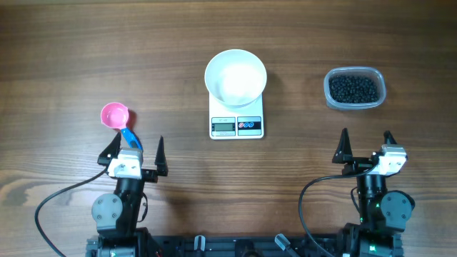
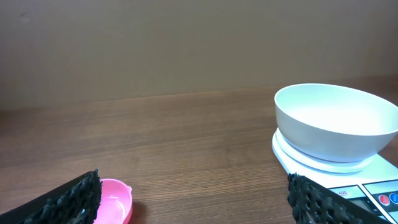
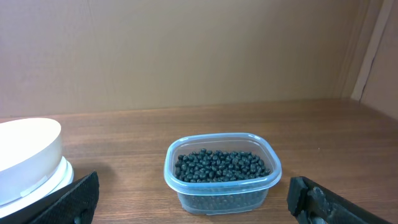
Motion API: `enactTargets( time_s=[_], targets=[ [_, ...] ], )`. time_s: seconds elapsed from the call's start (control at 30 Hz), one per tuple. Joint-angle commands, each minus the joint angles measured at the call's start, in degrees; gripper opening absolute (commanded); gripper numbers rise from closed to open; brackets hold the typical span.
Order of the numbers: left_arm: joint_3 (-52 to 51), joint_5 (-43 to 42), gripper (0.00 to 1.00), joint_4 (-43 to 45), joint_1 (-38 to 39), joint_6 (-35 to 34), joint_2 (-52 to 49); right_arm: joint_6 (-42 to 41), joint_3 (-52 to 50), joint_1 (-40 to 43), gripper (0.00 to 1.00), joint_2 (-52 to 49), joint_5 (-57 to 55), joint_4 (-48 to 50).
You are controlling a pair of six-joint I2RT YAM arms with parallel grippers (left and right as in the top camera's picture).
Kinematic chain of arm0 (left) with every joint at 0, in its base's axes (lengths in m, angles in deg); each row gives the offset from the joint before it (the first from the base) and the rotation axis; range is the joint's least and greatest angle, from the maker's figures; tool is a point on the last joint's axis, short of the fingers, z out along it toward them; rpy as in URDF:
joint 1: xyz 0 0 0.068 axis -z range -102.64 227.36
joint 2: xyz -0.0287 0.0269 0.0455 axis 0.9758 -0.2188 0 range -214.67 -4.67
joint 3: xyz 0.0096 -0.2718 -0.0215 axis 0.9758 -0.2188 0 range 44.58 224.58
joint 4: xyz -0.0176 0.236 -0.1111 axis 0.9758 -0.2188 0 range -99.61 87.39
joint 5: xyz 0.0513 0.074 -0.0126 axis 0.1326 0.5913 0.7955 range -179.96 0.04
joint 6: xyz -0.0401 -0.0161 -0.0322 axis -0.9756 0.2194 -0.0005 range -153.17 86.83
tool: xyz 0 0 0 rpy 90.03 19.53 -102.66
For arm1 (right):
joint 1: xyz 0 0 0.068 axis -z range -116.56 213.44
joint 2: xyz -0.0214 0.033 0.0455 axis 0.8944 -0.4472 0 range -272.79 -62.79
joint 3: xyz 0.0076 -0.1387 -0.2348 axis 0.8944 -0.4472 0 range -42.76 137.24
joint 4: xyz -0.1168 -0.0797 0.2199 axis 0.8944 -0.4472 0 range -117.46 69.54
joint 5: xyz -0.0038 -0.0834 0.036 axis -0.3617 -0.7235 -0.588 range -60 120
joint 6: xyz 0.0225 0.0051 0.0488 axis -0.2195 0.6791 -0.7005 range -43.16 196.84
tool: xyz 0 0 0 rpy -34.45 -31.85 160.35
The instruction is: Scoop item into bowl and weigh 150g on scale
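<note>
I need to close my left gripper on the rim of the pink scoop (image 1: 103, 116), on the side that faces away from the white scale.
The white bowl (image 1: 235, 77) (image 2: 336, 127) (image 3: 28, 155) sits on the small white scale (image 1: 236, 123) (image 2: 329, 171) at the table's middle. It looks empty. The item, tiny glossy black beads (image 1: 353, 88) (image 3: 222, 165), fills a clear plastic tub (image 1: 355, 88) (image 3: 222, 186) at the right. A pink scoop (image 1: 115, 116) (image 2: 115, 200) with a blue handle lies at the left. My left gripper (image 1: 135, 149) (image 2: 194, 199) stands open just on the near side of the scoop, holding nothing. My right gripper (image 1: 365, 141) (image 3: 193, 198) stands open, near side of the tub, holding nothing.
The wooden table (image 1: 57, 57) runs wide around the things. Black cables (image 1: 53, 200) loop beside each arm base at the near edge. A plain wall (image 3: 186, 50) backs the table's far side.
</note>
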Motion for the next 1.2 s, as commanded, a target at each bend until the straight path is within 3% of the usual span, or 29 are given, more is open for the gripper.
enactTargets(
  time_s=[0.0,0.5,0.7,0.93,1.17],
  targets=[
    [-0.2,-1.2,1.0,-0.2,-0.4,-0.8,0.6,0.7,-0.1,-0.3,1.0,0.5,-0.8,0.3],
    [-0.2,-1.2,1.0,0.0,-0.4,-0.9,0.2,0.7,-0.1,-0.3,1.0,0.5,-0.8,0.3],
    [1.7,-1.2,1.0,0.4,-0.4,-7.5,-1.8,0.7,-0.1,-0.3,1.0,0.5,-0.8,0.3],
    [12.4,-2.9,1.0,-2.6,-0.5,-10.2,-15.7,0.7,-0.1,-0.3,1.0,0.5,-0.8,0.3],
    [36.3,-5.4,1.0,-19.8,-0.8,-11.7,-41.9,0.7,-0.1,-0.3,1.0,0.5,-0.8,0.3]
  ],
)
